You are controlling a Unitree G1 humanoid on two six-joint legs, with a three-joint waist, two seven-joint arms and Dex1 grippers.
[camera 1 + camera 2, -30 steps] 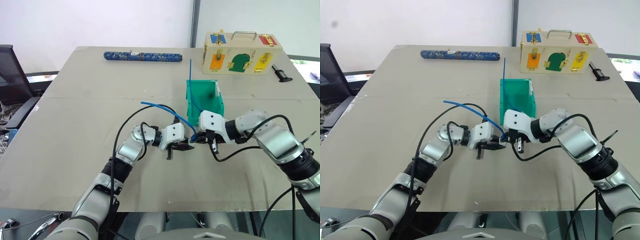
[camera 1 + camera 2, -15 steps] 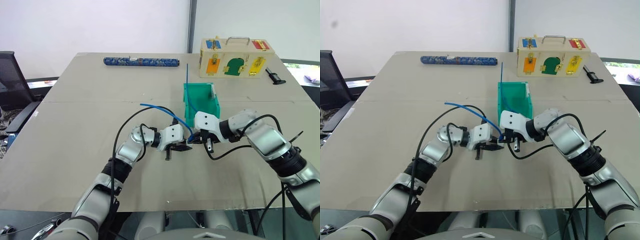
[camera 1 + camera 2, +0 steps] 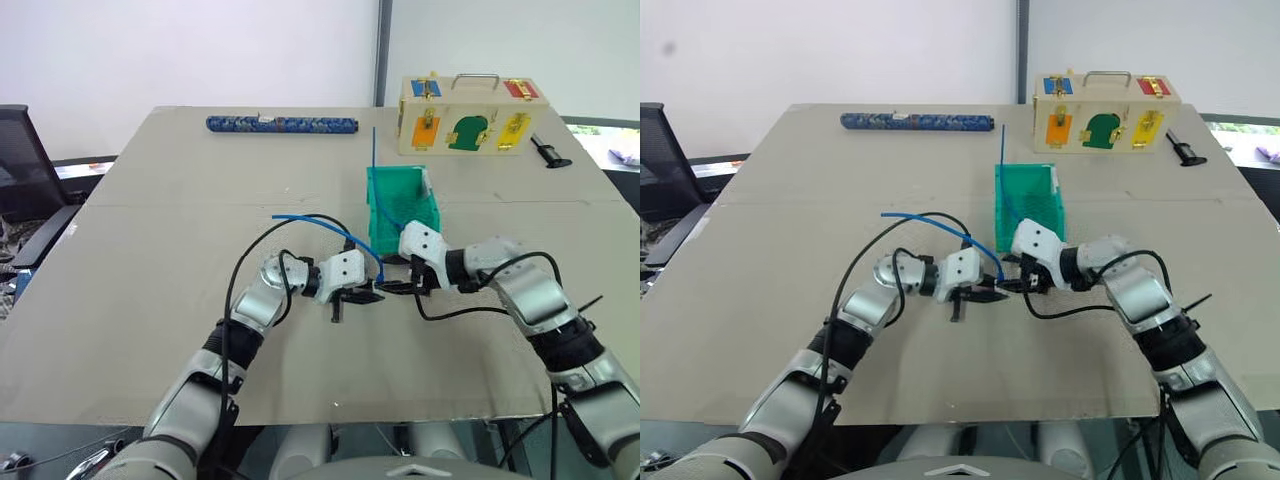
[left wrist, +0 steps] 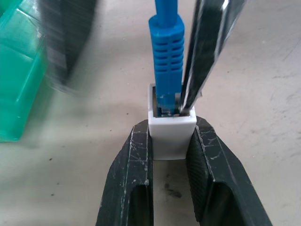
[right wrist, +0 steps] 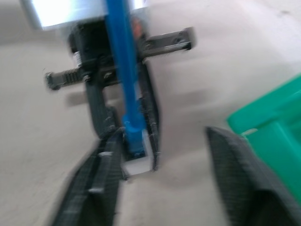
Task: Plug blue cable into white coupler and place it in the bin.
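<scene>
My left gripper has the white coupler. It will let go of it inside the teal bin's front half (image 3: 412, 221), beside the straight blue cord's lower end.
The white coupler (image 4: 171, 139) is pinched between the black fingers of my left gripper (image 3: 372, 295), low over the table in front of the bin. The blue cable's plug (image 4: 167, 52) sits in the coupler's socket. Its cord (image 3: 310, 217) arcs up and back to the left over my left arm. My right gripper (image 5: 162, 134) stands open, its fingers (image 5: 101, 183) spread on either side of the plug and coupler (image 5: 138, 165); one finger (image 4: 207, 47) lies close against the plug. The teal bin (image 3: 400, 172) stands just behind both grippers.
A straight blue cord (image 3: 376, 150) sticks up out of the bin. At the table's far side are a wooden box with coloured latches (image 3: 465, 103), a long blue patterned roll (image 3: 283, 123) and a small black tool (image 3: 548, 153). Bare table lies left and in front.
My right gripper has opened and let go of the plug, which stays in the coupler. The left gripper has kept still with the coupler.
</scene>
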